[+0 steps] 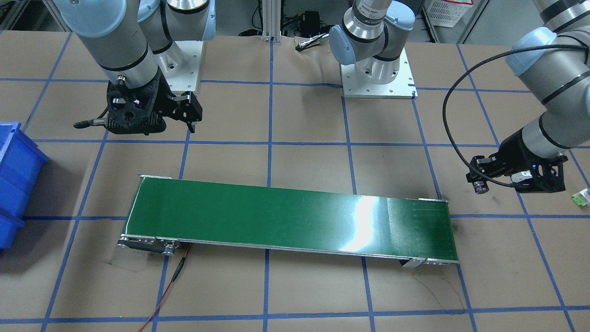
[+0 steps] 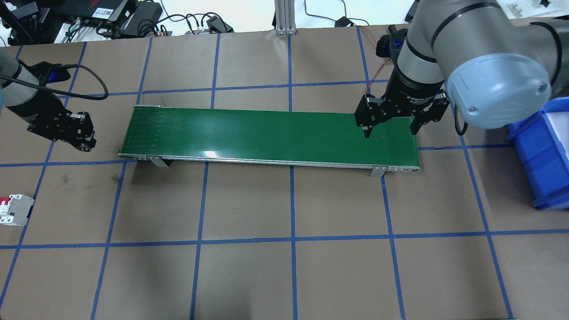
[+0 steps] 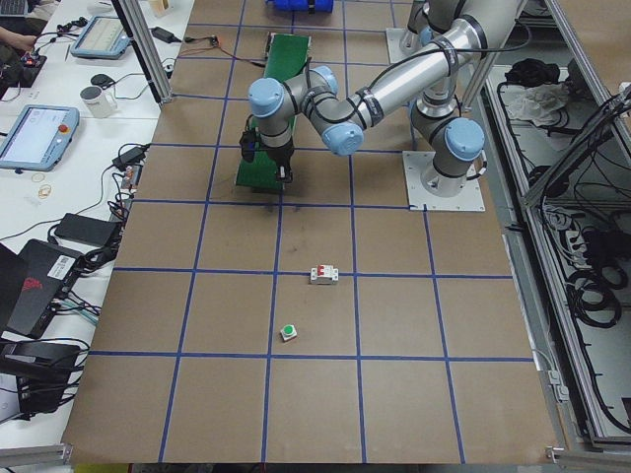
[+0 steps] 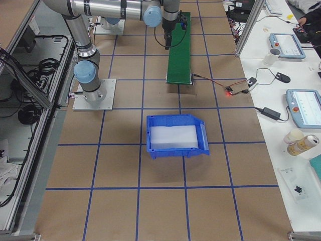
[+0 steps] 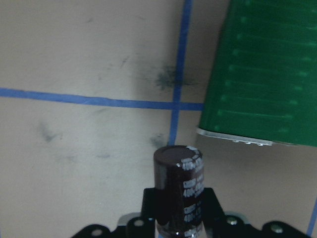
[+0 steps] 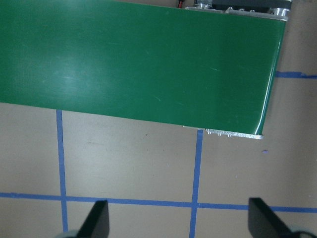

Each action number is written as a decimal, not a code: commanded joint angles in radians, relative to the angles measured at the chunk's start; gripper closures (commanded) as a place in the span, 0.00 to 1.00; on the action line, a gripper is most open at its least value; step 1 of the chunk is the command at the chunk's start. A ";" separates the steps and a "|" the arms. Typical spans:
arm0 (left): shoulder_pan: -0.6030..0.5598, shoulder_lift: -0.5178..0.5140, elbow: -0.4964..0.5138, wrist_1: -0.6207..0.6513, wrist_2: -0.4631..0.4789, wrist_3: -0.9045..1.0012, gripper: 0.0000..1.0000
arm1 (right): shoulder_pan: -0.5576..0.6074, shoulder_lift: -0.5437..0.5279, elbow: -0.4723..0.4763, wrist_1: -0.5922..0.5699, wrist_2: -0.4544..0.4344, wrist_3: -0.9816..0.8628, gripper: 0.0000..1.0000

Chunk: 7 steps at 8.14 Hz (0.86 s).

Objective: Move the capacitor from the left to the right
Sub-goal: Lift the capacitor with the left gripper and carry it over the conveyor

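Note:
Next, I release the capacitor with my left gripper on the green conveyor belt [image 1: 412, 246] beside the small metal bracket near its end.
The capacitor [image 5: 178, 186] is a dark cylinder with pale print, held level between the fingers of my left gripper [image 5: 178, 223]. That gripper [image 2: 85, 140] hovers over the brown table just off the left end of the green conveyor belt [image 2: 266, 133]. In the front-facing view it is on the right [image 1: 478, 183], with the capacitor's end [image 1: 480, 187] sticking out. My right gripper [image 2: 391, 132] hangs open and empty above the belt's right end. Its two fingertips [image 6: 96, 223] show wide apart at the bottom of the right wrist view.
A blue bin [image 2: 542, 155] stands right of the belt. A white circuit breaker with red switches [image 2: 15, 209] and a small green-and-white piece [image 3: 288, 332] lie on the table to the left. A red cable [image 1: 170, 286] runs from the belt's right end.

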 commanded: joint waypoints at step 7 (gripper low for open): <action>-0.178 -0.146 0.125 0.022 -0.007 -0.011 1.00 | -0.074 0.198 0.007 -0.208 -0.049 -0.045 0.00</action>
